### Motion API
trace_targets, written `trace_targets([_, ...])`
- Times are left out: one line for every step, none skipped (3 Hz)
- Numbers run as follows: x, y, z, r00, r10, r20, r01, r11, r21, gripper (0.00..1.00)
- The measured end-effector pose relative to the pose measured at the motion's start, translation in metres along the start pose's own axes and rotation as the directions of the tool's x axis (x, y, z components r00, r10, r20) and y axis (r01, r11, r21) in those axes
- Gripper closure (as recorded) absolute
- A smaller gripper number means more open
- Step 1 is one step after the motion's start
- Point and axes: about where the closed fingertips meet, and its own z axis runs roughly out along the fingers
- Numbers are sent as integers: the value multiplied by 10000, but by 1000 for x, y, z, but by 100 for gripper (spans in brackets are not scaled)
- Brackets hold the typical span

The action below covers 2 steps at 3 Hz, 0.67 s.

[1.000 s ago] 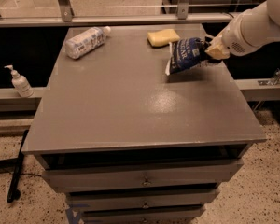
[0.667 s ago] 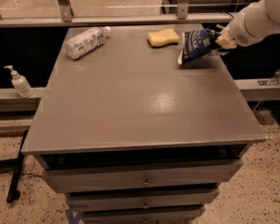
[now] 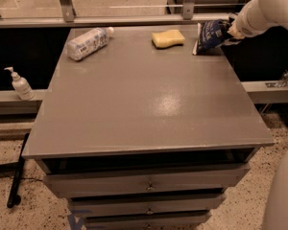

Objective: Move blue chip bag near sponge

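Note:
My gripper is going to release the blue chip bag against the gripper-facing edge of the yellow sponge [image 3: 184, 38] on the grey table.
The blue chip bag [image 3: 210, 35] stands tilted at the far right of the grey table [image 3: 144, 99], its lower edge at the table surface. My gripper [image 3: 229, 31] is shut on the bag's right side, the white arm coming in from the upper right. The yellow sponge [image 3: 168, 38] lies flat on the table just left of the bag, a small gap between them.
A clear plastic water bottle [image 3: 88, 42] lies on its side at the far left of the table. A soap dispenser [image 3: 20, 84] stands on a ledge left of the table. Drawers [image 3: 146, 186] sit under the tabletop. A glass rail runs behind.
My gripper has carried the blue chip bag away from me and upward in the view, toward the table's back right, ending closer to the level of the sponge.

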Motion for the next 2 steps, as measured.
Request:
trace_targets([-9, -1, 23, 9996, -287, -21, 287, 9996, -44, 100])
trace_targets([-28, 13, 43, 9988, -398, 301, 414, 9978, -526, 100])
